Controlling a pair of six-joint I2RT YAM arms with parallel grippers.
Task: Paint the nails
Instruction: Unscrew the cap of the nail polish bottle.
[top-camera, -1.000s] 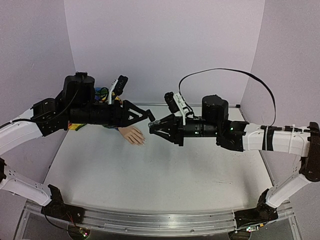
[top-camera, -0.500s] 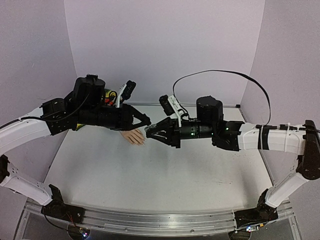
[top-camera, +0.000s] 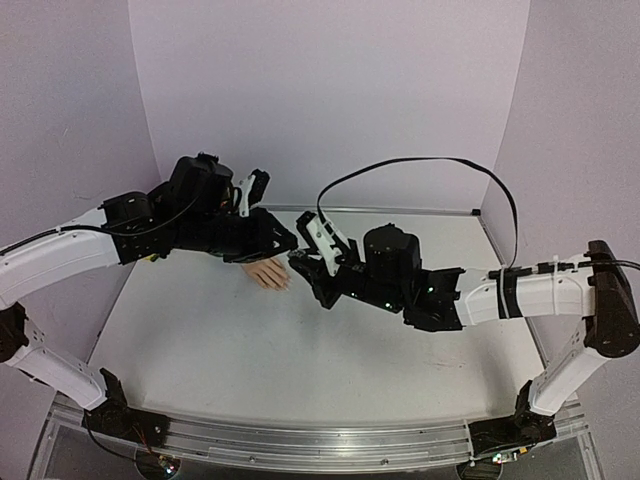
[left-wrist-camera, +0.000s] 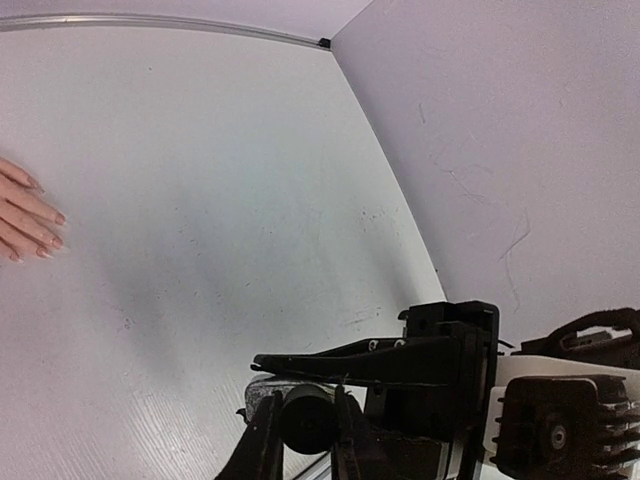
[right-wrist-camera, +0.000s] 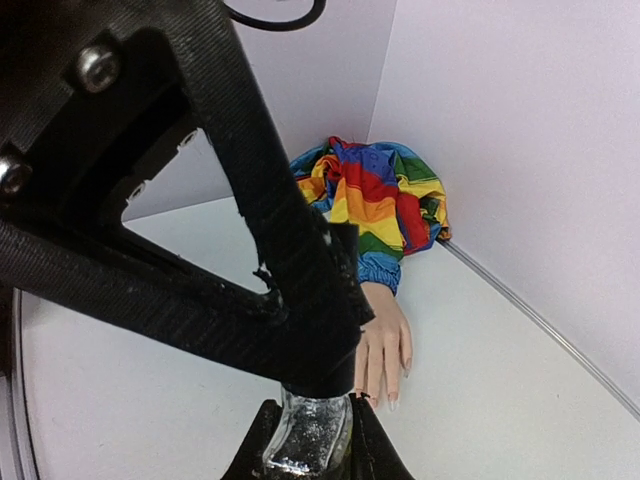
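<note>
The black cap's round end sits shallow between my left gripper's fingers, so my left gripper should open and take the cap's body (left-wrist-camera: 308, 398) deeper before pulling it off.
A pale fake hand (right-wrist-camera: 385, 335) with a rainbow sleeve (right-wrist-camera: 370, 205) lies palm down near the back left corner; its nails (right-wrist-camera: 392, 403) point toward me. In the top view the hand (top-camera: 268, 273) lies just under both gripper tips. My right gripper (right-wrist-camera: 310, 438) is shut on a small clear bottle (right-wrist-camera: 308, 445) of silver glittery polish. My left gripper (left-wrist-camera: 305, 422) is shut on the bottle's black cap (left-wrist-camera: 308, 428), coming from the opposite side. The two grippers meet tip to tip (top-camera: 292, 252), just right of the fake hand's fingertips (left-wrist-camera: 25, 215).
A black cable (top-camera: 420, 163) arcs above the right arm. Purple walls close the back and both sides, with a metal seam (left-wrist-camera: 160, 22) along the back edge. The left arm (top-camera: 190, 225) covers most of the sleeve in the top view.
The left gripper, open and apart from the bottle a second ago, has closed on its cap. Both arms shifted; the right one moved left and lower, carrying the bottle next to the fake hand.
</note>
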